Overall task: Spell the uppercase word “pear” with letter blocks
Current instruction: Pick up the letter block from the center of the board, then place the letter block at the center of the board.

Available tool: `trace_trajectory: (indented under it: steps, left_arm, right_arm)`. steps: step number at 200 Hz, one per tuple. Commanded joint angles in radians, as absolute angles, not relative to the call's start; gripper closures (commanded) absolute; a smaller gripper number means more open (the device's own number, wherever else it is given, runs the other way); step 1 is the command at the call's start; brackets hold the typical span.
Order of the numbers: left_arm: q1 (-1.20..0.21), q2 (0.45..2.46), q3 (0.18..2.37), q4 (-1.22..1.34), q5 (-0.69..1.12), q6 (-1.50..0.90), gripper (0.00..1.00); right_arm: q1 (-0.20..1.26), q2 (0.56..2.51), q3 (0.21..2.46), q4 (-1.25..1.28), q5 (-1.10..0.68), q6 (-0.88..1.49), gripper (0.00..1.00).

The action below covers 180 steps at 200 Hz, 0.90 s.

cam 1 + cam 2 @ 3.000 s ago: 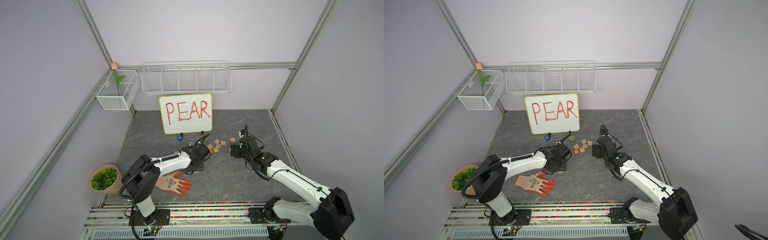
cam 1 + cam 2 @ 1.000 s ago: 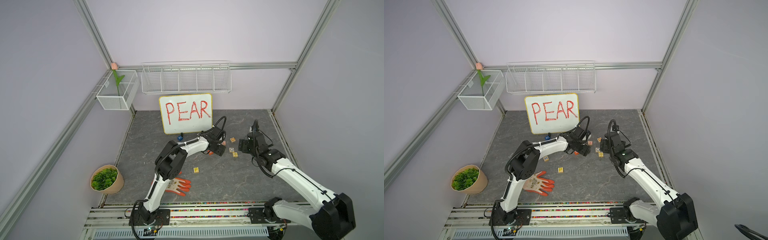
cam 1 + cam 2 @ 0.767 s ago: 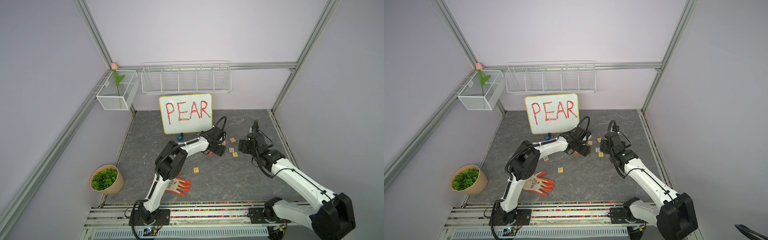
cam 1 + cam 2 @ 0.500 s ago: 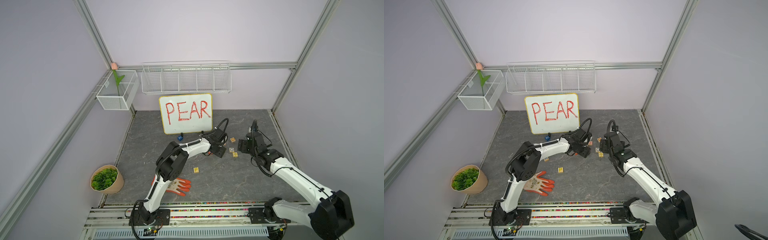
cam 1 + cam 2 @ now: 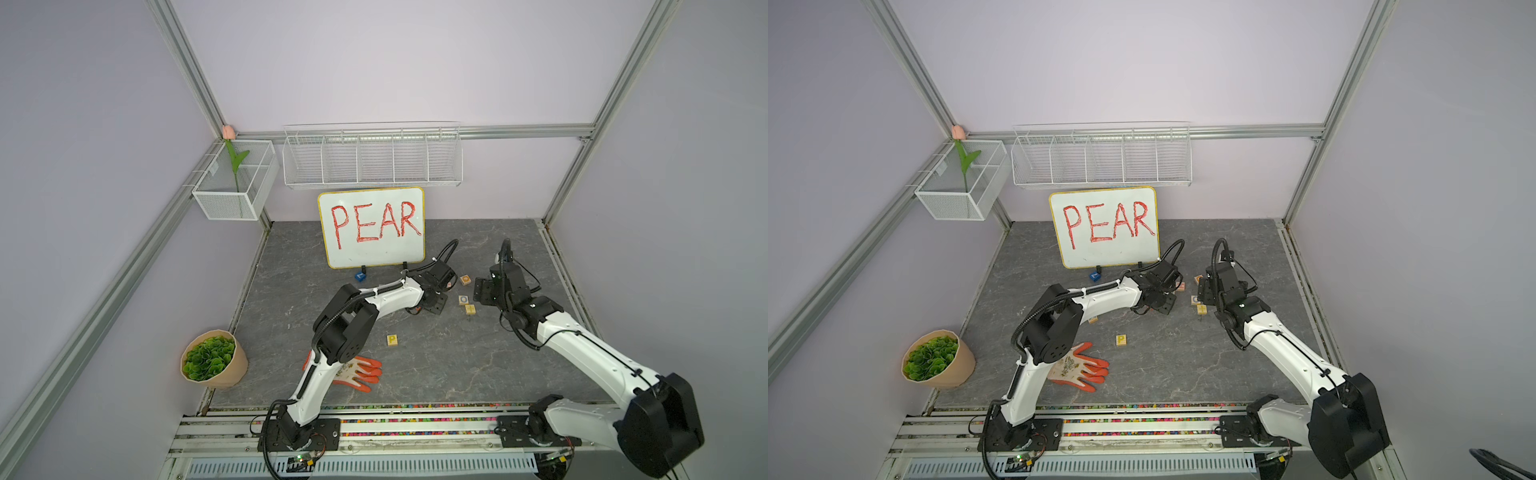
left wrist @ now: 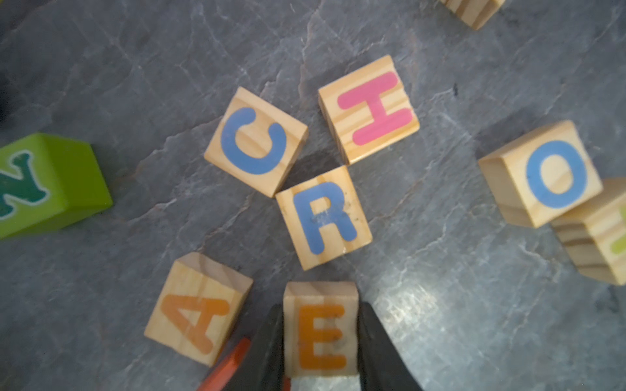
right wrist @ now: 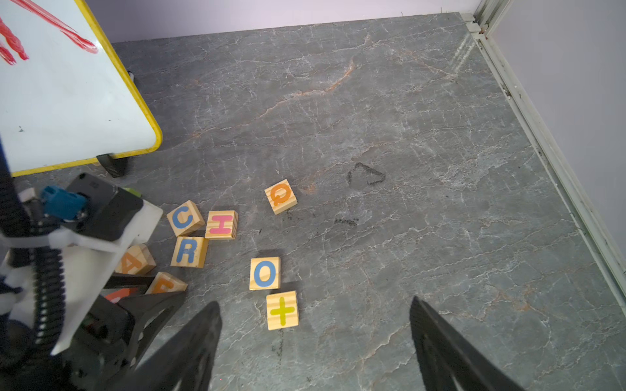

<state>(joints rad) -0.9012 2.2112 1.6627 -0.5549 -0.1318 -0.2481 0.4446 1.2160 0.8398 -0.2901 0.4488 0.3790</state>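
The E block, now held beside the tilted A block, will go down from my left gripper onto the table (image 5: 407, 340), where I should set it close beside the yellow P block.
My left gripper (image 6: 320, 338) is shut on the E block (image 6: 320, 333), an orange E on light wood, with a black finger pressed against each side. The A block (image 6: 198, 308) lies tilted right beside it, and the blue R block (image 6: 323, 218) sits just beyond. The yellow P block (image 5: 392, 340) lies alone nearer the front in both top views (image 5: 1121, 340). My right gripper (image 7: 314, 302) hangs open over the floor to the right of the cluster, holding nothing.
Blocks C (image 6: 255, 142), H (image 6: 369, 108), O (image 6: 542, 172), a plus-sign block (image 7: 282, 310) and Q (image 7: 280, 196) lie around. A green cube (image 6: 44, 182) and a blue cube (image 5: 360, 275) lie near the whiteboard (image 5: 374, 232). An orange glove (image 5: 357, 370) and a plant pot (image 5: 212, 361) lie front left.
The left gripper's jaws have closed onto the E block. Earlier still, the left arm reached from the front of the floor to the block cluster. The right arm has barely moved.
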Motion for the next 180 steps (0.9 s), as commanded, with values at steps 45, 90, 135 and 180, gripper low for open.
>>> trace_trajectory:
  steps: [45,90,135,180]
  left_arm:
    - [-0.916,1.941,1.511,-0.581,-0.191,-0.408,0.70]
    - [-0.936,1.807,1.283,-0.569,-0.161,-0.613,0.73]
    - [-0.994,1.733,1.179,-0.602,-0.191,-0.719,0.73]
    - [-1.011,1.710,1.110,-0.590,-0.185,-0.780,0.73]
  right_arm:
    - [0.438,1.189,0.846,-0.252,0.406,0.355,0.11]
    - [0.438,1.148,0.803,-0.251,0.358,0.358,0.11]
    - [0.439,1.117,0.769,-0.250,0.319,0.357,0.11]
    - [0.440,1.109,0.762,-0.242,0.299,0.356,0.11]
